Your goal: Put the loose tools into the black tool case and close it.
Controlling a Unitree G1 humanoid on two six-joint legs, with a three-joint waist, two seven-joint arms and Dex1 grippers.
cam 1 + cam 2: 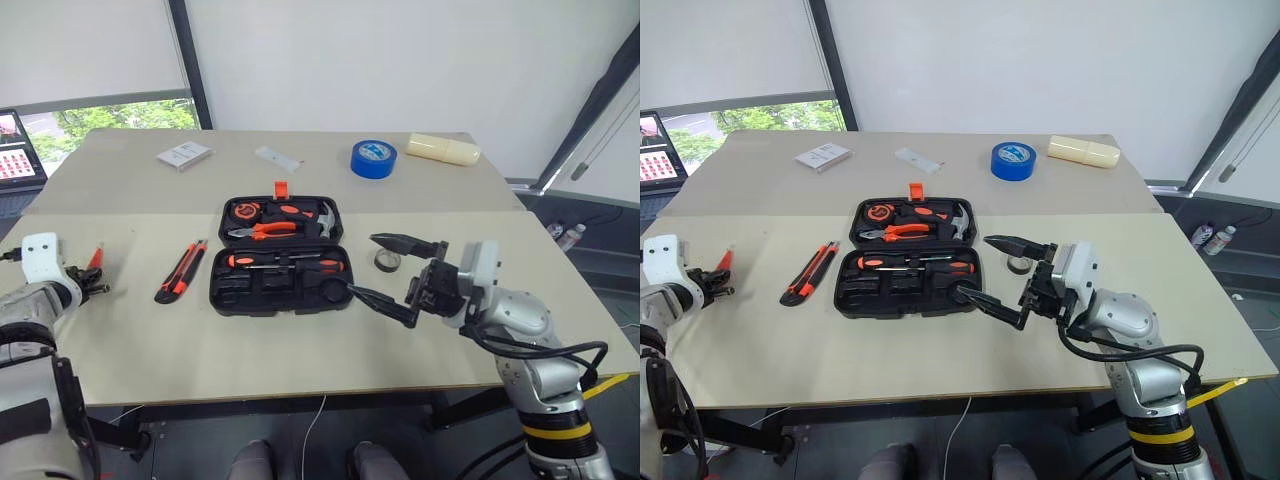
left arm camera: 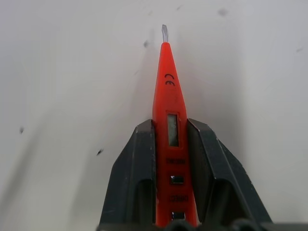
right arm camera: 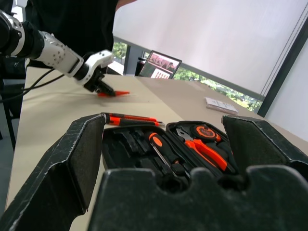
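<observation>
My left gripper has the slim orange screwdriver. It will let go of it beside the black-and-orange screwdrivers in the tool case's near half [image 1: 262,272].
At the table's left edge my left gripper [image 1: 92,282] is shut on the slim orange screwdriver [image 2: 168,110], whose tip points away from me low over the tabletop. The black tool case [image 1: 225,305] lies open in the middle, with black-and-orange screwdrivers [image 1: 280,262], pliers and a hammer in its recesses. The orange-black utility knife [image 1: 182,270] lies on the table just left of the case. The small dark tape roll [image 1: 388,261] sits right of it. My right gripper [image 1: 361,264] hangs open at the case's right end, fingers pointing left, with nothing between them.
A big blue tape roll [image 1: 373,158] and a cream cylinder [image 1: 443,149] sit at the back right. A white box [image 1: 185,155] and a small white packet [image 1: 277,158] lie at the back left. A person in dark clothes [image 3: 72,19] stands beyond the table's left side.
</observation>
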